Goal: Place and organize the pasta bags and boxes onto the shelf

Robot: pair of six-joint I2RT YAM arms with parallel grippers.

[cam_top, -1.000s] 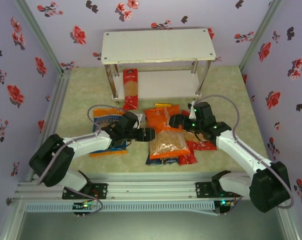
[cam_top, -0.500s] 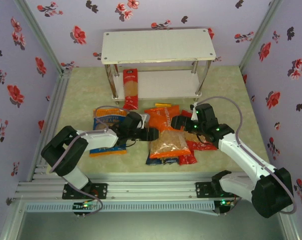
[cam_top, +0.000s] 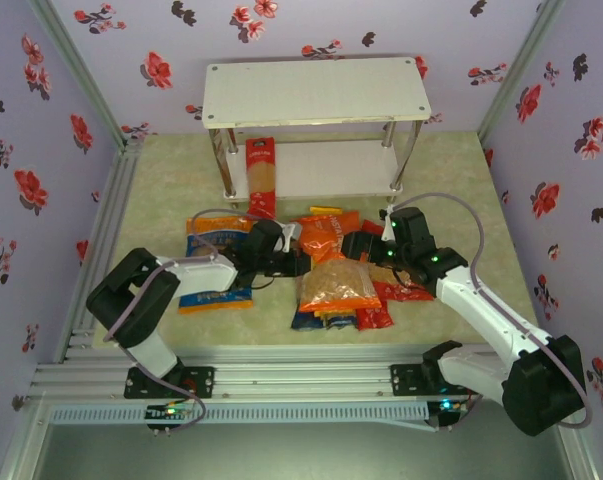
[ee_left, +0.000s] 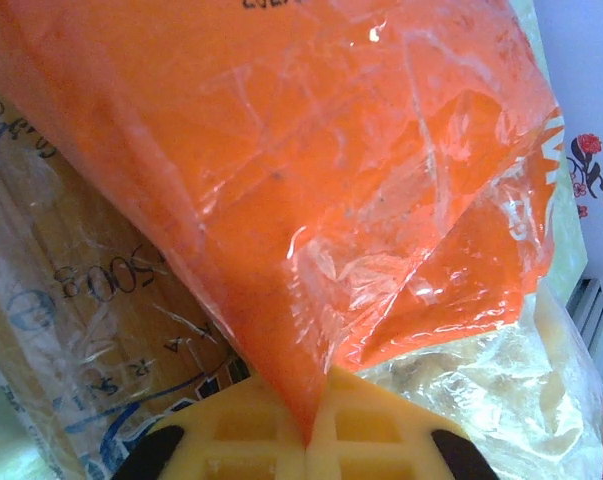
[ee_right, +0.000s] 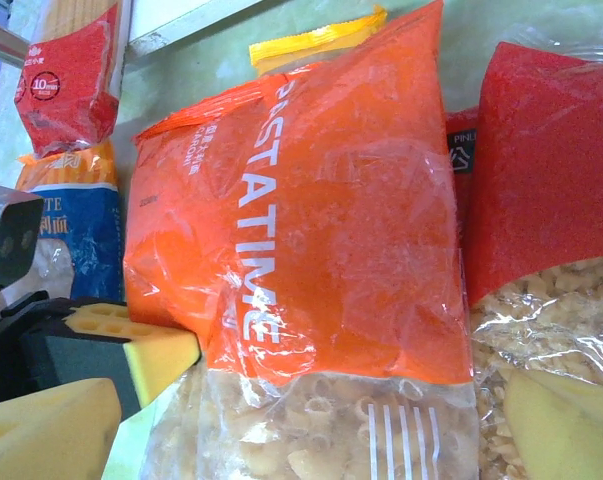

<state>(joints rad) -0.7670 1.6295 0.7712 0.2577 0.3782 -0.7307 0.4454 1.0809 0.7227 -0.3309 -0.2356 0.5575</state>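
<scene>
My left gripper is to place the orange bag. It will let go of it across the blue bag's inner edge [cam_top: 261,275], in front of the red spaghetti pack.
The orange bag [cam_top: 331,265] lies mid-table on a pile of packs. My left gripper [cam_top: 297,263] is shut on its left edge; in the left wrist view the yellow pads [ee_left: 381,430] pinch a fold of orange film [ee_left: 361,180]. My right gripper [cam_top: 359,246] stands open over the bag's right side, and its fingers [ee_right: 41,430] straddle the clear pasta window [ee_right: 321,410]. The blue bag [cam_top: 216,260] lies to the left and the red bag [cam_top: 396,285] to the right. A red spaghetti pack [cam_top: 261,178] leans against the shelf [cam_top: 311,90].
A yellow-orange pack end [cam_top: 326,211] pokes out behind the orange bag. Dark blue [cam_top: 306,320] and red [cam_top: 374,318] pack ends stick out under its near side. Floral walls close in on three sides. The shelf's top board is bare.
My left gripper has closed on the orange bag's left edge, and that edge has bunched up. The right arm shifted slightly and stays open.
</scene>
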